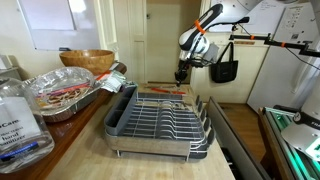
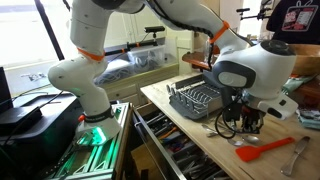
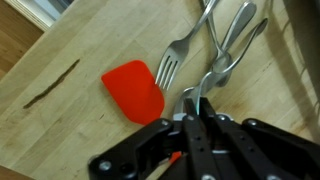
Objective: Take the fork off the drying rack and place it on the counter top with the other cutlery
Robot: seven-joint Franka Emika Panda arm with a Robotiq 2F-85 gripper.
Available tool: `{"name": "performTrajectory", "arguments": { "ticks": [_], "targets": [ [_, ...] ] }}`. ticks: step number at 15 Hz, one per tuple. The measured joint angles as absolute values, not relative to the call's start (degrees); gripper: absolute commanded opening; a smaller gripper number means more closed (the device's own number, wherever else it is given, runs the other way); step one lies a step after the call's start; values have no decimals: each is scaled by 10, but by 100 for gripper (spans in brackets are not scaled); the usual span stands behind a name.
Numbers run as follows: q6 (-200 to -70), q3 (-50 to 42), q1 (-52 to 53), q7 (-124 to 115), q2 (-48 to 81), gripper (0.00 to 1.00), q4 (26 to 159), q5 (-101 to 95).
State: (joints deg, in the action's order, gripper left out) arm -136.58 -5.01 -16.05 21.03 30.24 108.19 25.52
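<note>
Next, my gripper releases the fork, now low over the wooden counter top, so that it lies across the other fork and spoons point(image 1: 184, 92) point(image 3: 217, 47), beside the red spatula.
My gripper point(image 3: 192, 104) is low over the light wooden counter top point(image 3: 70, 45), past the far end of the drying rack point(image 1: 160, 122). Its fingers are closed on the tines of the fork. The fork reaches away from the jaws among the other cutlery. Another fork point(image 3: 170, 60) and spoons point(image 3: 232, 25) lie on the wood beside a red spatula point(image 3: 133, 90). In an exterior view the gripper point(image 2: 245, 122) hangs just over the cutlery next to the spatula point(image 2: 265, 152). The rack point(image 2: 198, 98) looks empty.
A crinkled foil tray point(image 1: 62, 95) and a wooden bowl point(image 1: 86, 60) stand on the counter beside the rack. A plastic bottle point(image 1: 15, 115) is at the near corner. An open drawer point(image 2: 170, 145) sits below the counter edge. A dark bag point(image 1: 224, 68) hangs behind.
</note>
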Motion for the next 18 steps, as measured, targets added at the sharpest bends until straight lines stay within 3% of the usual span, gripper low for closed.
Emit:
{"name": "performTrajectory", "arguments": {
  "ticks": [18],
  "targets": [
    [-1366,-25,-194,193,326,2,1076,260]
  ]
}}
